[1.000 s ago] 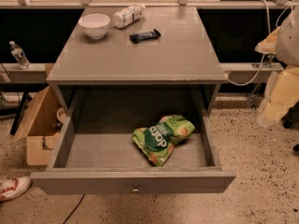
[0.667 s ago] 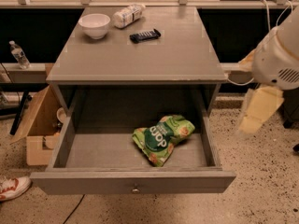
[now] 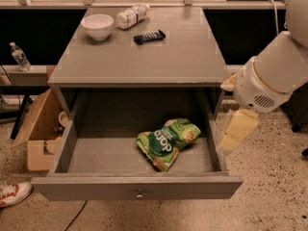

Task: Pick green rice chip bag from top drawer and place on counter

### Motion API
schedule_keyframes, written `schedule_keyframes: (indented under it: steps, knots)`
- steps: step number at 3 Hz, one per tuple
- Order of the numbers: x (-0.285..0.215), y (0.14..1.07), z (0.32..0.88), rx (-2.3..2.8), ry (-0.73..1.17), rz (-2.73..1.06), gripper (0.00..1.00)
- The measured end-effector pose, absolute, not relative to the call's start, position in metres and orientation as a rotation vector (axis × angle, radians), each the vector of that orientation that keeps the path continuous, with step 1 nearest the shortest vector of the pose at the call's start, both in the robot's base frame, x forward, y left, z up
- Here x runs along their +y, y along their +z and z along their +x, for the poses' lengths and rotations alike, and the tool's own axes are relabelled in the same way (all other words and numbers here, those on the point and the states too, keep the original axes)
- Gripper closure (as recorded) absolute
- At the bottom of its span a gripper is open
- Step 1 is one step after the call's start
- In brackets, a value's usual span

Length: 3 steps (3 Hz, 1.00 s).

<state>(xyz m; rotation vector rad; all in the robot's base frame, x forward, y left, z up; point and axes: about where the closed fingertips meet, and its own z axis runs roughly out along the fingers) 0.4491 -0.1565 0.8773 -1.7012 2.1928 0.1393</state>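
Note:
Next, my gripper goes to the green rice chip bag and closes on its end (image 3: 185,130) nearest the counter, away from the drawer's knob.
The green rice chip bag (image 3: 167,142) lies crinkled on the floor of the open top drawer (image 3: 137,186), right of its middle, logo facing up. The drawer is pulled fully out, its knob (image 3: 139,195) on the front panel. The grey counter (image 3: 142,47) is above it. My gripper (image 3: 237,131) hangs from the white arm (image 3: 276,73) at the right, just outside the drawer's right wall, above and to the right of the bag, not touching it.
On the counter stand a white bowl (image 3: 97,26), a lying white bottle (image 3: 131,15) and a small dark wrapped bar (image 3: 149,36), all at the back. A cardboard box (image 3: 38,134) and a water bottle (image 3: 19,57) are to the left. A shoe (image 3: 12,195) is at lower left.
My arm has swung in from the right edge toward the drawer, and the gripper now hangs lower and closer to the drawer's right wall. The bag has not moved.

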Motion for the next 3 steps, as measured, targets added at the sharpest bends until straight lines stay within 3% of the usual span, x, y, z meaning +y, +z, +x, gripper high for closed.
schedule_keyframes:
  steps: [3]
  knots:
    - [-0.118, 0.766, 0.496, 1.892, 0.26, -1.879, 0.0]
